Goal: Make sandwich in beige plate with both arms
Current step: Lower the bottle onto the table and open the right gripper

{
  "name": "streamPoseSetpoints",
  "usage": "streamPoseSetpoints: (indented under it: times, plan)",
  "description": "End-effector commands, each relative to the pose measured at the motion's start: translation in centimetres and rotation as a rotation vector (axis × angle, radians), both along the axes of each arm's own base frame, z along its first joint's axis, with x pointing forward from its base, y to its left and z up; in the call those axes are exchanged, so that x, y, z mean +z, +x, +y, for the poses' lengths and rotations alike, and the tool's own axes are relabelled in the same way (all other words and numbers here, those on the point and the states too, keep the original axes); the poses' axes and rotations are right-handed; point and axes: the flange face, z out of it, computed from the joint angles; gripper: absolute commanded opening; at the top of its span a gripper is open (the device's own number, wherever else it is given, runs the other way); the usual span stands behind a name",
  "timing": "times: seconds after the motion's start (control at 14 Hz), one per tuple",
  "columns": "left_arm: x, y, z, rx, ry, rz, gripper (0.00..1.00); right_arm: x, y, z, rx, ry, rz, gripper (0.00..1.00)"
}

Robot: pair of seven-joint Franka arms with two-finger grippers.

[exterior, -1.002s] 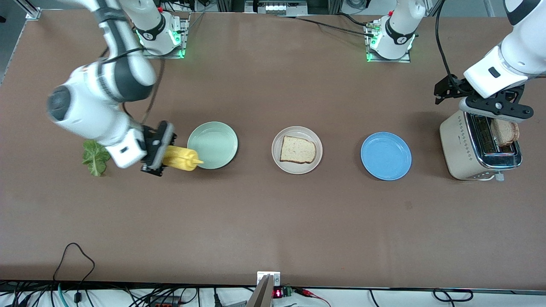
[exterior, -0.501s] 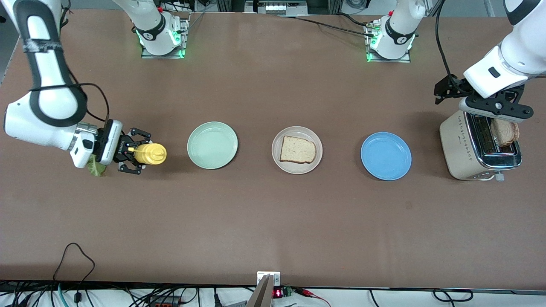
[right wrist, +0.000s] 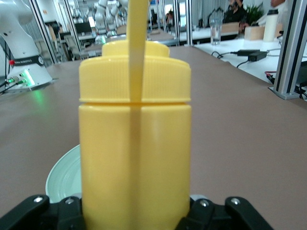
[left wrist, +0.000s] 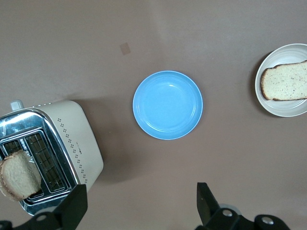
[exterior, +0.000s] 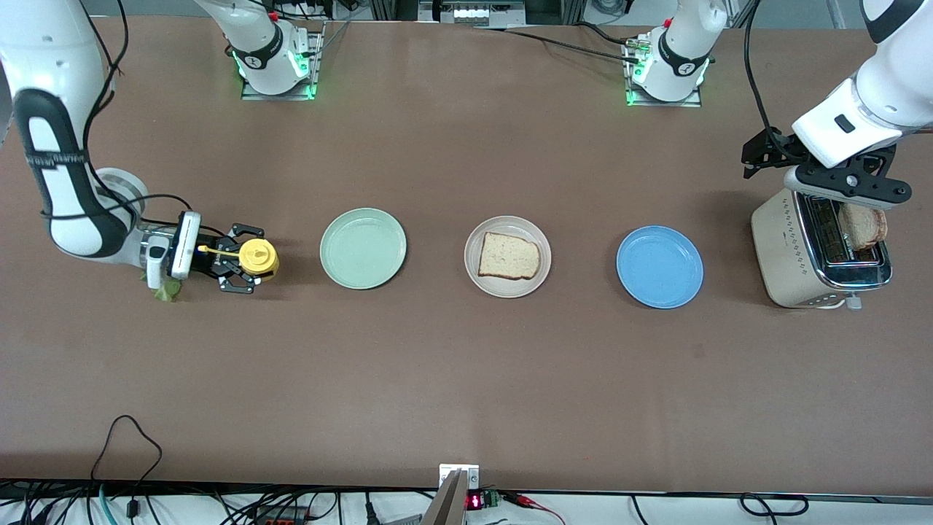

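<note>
Next, I release the yellow squeeze bottle, which is upright in the gripper now, from my right gripper on the table (exterior: pixel 269 275) between the lettuce leaf and mint-green plate.
The beige plate (exterior: pixel 510 290) sits mid-table with one bread slice (exterior: pixel 509 257) on it; both also show in the left wrist view, the plate (left wrist: pixel 268 103) and the slice (left wrist: pixel 285 80). A second slice (exterior: pixel 864 224) stands in the toaster (exterior: pixel 791 255). The lettuce leaf (exterior: pixel 166 290) lies mostly hidden under the right wrist. My right gripper (exterior: pixel 237 266) is shut on an upright yellow squeeze bottle (exterior: pixel 259 257), which fills the right wrist view (right wrist: pixel 134 143). My left gripper (exterior: pixel 845 182) is open and empty over the toaster (left wrist: pixel 72 139), where it waits.
A mint-green plate (exterior: pixel 363 248) lies between the bottle and the beige plate. A blue plate (exterior: pixel 660 267) lies between the beige plate and the toaster. Both arm bases stand at the table's edge farthest from the camera.
My right arm carried the yellow bottle away from the mint-green plate toward its end of the table and turned it upright, covering most of the lettuce. The left arm has not moved.
</note>
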Motion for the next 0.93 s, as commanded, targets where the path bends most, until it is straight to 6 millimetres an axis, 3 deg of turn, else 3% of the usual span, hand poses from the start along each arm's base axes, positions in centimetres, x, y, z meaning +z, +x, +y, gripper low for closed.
streamPoseSetpoints:
  times: [0.0, 0.57, 0.72, 0.86]
  plan:
    - [0.6, -0.2, -0.2, 0.002, 0.0, 0.0, 1.0, -2.5, -0.5, -0.9, -0.014, 0.157, -0.036, 0.18]
    - [0.6, -0.2, -0.2, 0.006, 0.0, 0.0, 1.0, -6.9, -1.3, -3.2, -0.009, 0.276, -0.07, 0.22]
    - [0.6, -0.2, -0.2, 0.004, 0.002, 0.0, 1.0, -6.9, -1.2, -3.3, -0.008, 0.281, -0.072, 0.36]
    - [0.7, -0.2, -0.2, 0.004, 0.0, -0.001, 1.0, -6.0, 0.0, -3.8, -0.001, 0.268, -0.096, 0.71]
